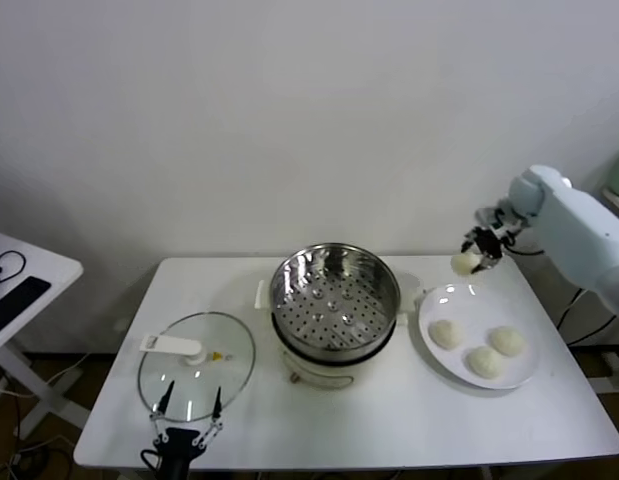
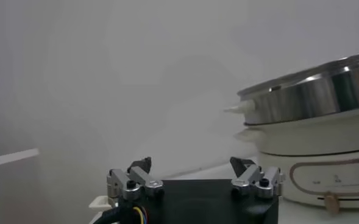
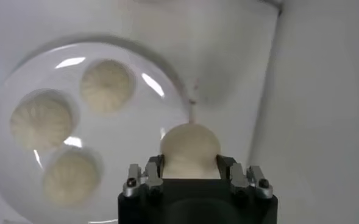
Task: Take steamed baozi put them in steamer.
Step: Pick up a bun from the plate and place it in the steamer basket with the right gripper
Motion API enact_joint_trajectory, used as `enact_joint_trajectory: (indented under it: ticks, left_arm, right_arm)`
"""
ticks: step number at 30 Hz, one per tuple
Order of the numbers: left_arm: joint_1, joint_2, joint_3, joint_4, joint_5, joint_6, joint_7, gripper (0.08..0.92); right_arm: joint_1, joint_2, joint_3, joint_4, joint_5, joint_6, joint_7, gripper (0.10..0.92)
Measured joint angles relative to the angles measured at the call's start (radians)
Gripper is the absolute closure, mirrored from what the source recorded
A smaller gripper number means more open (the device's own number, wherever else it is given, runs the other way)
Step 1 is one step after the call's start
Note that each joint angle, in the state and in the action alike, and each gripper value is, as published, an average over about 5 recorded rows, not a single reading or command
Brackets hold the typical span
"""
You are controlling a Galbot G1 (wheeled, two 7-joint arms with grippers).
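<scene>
The robot's right gripper should release the baozi, still held above the white plate, on the holed bottom of the steel steamer (image 1: 332, 277), near the steamer's far side.
My right gripper (image 1: 473, 256) is shut on one cream-white baozi (image 1: 464, 263) and holds it in the air above the far edge of the white plate (image 1: 444, 303). In the right wrist view the held baozi (image 3: 189, 148) sits between the jaws, above the plate (image 3: 136, 128). Three more baozi (image 1: 446, 333) (image 1: 506, 340) (image 1: 484, 362) lie on the plate, also in the right wrist view (image 3: 107, 85) (image 3: 42, 120) (image 3: 72, 176). The steel steamer (image 1: 335, 295), empty, stands on its cream base left of the plate. My left gripper (image 1: 189, 409) is open, low at the table's front edge.
A round glass lid (image 1: 196, 365) with a white handle lies on the white table (image 1: 369, 420), left of the steamer and just beyond the left gripper. The steamer's side (image 2: 316, 97) shows at the right of the left wrist view. A second table (image 1: 24, 270) stands at far left.
</scene>
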Motion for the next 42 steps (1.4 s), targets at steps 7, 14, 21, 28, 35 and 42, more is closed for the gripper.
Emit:
enact_joint_trajectory:
  ticks: [7,14,21,28,35,42]
  left_arm:
    - [-0.001,-0.003,0.003,0.003,0.003,0.0,-0.001,0.177]
    - [-0.003,-0.003,0.001,0.005,0.003,-0.002,-0.002,0.177]
    - [-0.005,-0.006,0.001,0.007,0.003,-0.004,-0.003,0.177]
    - [-0.006,-0.009,-0.003,0.008,0.003,-0.006,-0.003,0.177]
    - [-0.014,-0.014,-0.004,0.022,0.008,-0.01,-0.004,0.177]
    - [-0.02,-0.017,-0.002,0.03,0.014,-0.011,-0.004,0.177]
  right_arm:
    - [0.14,0.019,-0.132,0.188,0.122,0.053,0.018,0.431]
    - [0.232,0.084,-0.241,0.311,0.163,0.142,0.052,0.431]
    - [0.241,0.175,-0.302,0.322,0.122,0.245,0.086,0.431]
    - [0.192,0.233,-0.333,0.271,0.054,0.337,0.109,0.429]
    - [0.131,0.271,-0.333,0.225,-0.005,0.402,0.133,0.424]
    - [0.076,0.31,-0.304,0.175,-0.066,0.453,0.157,0.425]
